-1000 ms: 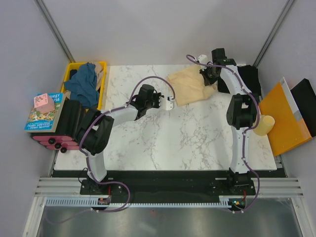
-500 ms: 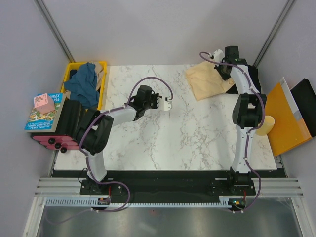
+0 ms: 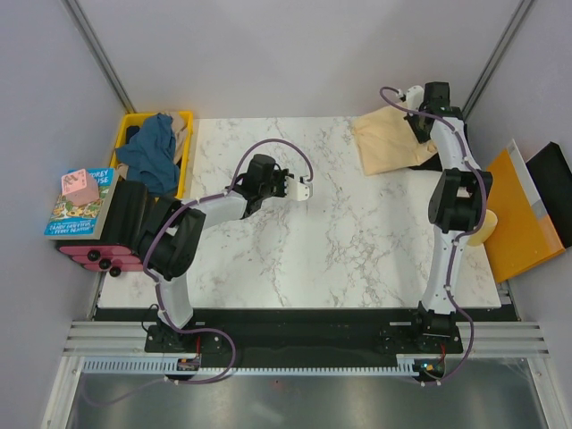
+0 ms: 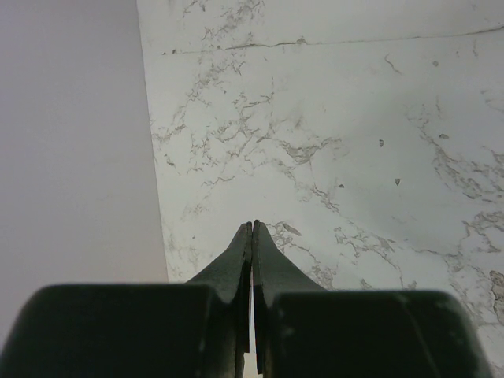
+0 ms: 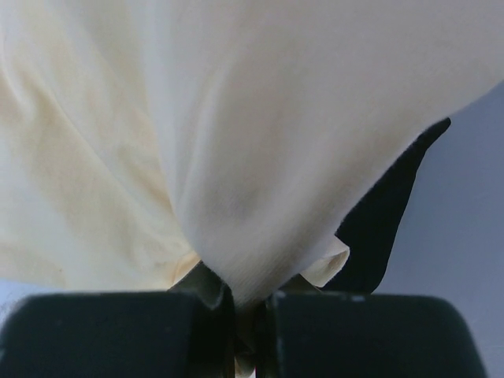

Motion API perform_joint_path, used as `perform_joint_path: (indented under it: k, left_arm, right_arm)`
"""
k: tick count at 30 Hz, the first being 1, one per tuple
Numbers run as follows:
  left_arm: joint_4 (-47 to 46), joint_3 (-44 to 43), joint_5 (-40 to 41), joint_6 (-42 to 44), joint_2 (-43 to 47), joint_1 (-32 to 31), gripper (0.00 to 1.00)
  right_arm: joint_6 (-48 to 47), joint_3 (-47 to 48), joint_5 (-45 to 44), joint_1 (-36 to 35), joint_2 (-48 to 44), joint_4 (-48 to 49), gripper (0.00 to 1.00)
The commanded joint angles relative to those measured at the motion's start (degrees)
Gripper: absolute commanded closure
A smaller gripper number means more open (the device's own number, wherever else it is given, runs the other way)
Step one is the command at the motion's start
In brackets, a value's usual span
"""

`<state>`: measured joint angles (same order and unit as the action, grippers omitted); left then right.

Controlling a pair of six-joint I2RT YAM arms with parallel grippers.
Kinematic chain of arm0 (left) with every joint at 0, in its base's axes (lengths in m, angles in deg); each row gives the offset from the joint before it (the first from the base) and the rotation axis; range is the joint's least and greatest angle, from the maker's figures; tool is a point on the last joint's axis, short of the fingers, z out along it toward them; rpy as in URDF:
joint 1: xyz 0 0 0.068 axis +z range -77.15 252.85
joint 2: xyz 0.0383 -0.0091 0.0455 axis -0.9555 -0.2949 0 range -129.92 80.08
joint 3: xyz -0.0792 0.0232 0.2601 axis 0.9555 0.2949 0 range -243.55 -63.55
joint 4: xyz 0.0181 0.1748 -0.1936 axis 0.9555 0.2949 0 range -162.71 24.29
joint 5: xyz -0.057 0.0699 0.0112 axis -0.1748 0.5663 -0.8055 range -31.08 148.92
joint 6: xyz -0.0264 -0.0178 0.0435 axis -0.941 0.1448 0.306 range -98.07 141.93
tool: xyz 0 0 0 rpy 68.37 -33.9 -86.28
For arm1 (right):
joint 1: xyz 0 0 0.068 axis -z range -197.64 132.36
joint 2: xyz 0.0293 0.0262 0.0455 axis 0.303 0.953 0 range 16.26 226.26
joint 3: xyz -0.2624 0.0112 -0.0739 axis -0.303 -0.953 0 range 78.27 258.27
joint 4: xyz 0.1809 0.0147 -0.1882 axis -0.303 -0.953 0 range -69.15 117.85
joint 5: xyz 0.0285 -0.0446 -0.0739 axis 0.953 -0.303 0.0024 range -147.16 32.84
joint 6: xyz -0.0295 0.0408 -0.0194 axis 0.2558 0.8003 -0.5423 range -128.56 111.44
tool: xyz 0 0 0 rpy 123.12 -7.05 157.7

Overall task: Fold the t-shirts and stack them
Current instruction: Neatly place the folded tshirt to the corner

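My right gripper will release the cream-yellow t-shirt squarely on top of the black t-shirt (image 3: pixel 449 143) by the back wall.
The pale cream-yellow t-shirt (image 3: pixel 386 143) lies folded at the table's back right corner. My right gripper (image 3: pixel 421 126) is shut on its right edge; in the right wrist view the cream cloth (image 5: pixel 236 118) bunches out of the closed jaws of that gripper (image 5: pixel 250 303). A black t-shirt (image 5: pixel 387 224) shows from under the cream one's right part. The teal-blue t-shirt (image 3: pixel 152 154) is heaped in the yellow crate at the left. My left gripper (image 3: pixel 305 189) hovers over the middle of the table, shut and holding nothing (image 4: pixel 253 227).
The yellow crate (image 3: pixel 185 120) stands at the table's (image 3: pixel 340 241) back left corner. A book (image 3: pixel 79 204) with a pink block on it lies beside the crate. An orange folder (image 3: pixel 517 223) and a pale cylinder (image 3: pixel 483 227) lie off the right edge.
My right gripper has dragged the cream t-shirt to the right and back, towards the table's far right corner. The left arm has barely moved.
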<state>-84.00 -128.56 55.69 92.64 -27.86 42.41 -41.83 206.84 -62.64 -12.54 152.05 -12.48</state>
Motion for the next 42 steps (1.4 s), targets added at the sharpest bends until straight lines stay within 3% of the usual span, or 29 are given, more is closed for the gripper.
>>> perform_joint_path:
  k: [1,15,21,42]
  left_arm:
    - [-1.98,-1.7,-1.43,0.65,1.24,0.47,0.98]
    - [-0.14,-2.13,-1.87,1.26,1.86,0.47,0.98]
    - [0.39,-3.1,-2.05,1.44,1.51,0.47,0.98]
    - [2.67,-4.86,-2.22,1.62,1.24,0.38,0.98]
  right_arm:
    - [4.61,0.19,3.27,3.07,-7.02,2.64,1.0]
    - [6.82,1.07,5.39,9.75,-7.11,2.28,1.0]
    - [7.17,1.33,12.51,10.72,-8.17,0.78,1.0]
    - [4.8,7.74,-1.03,13.53,-5.0,6.41,1.0]
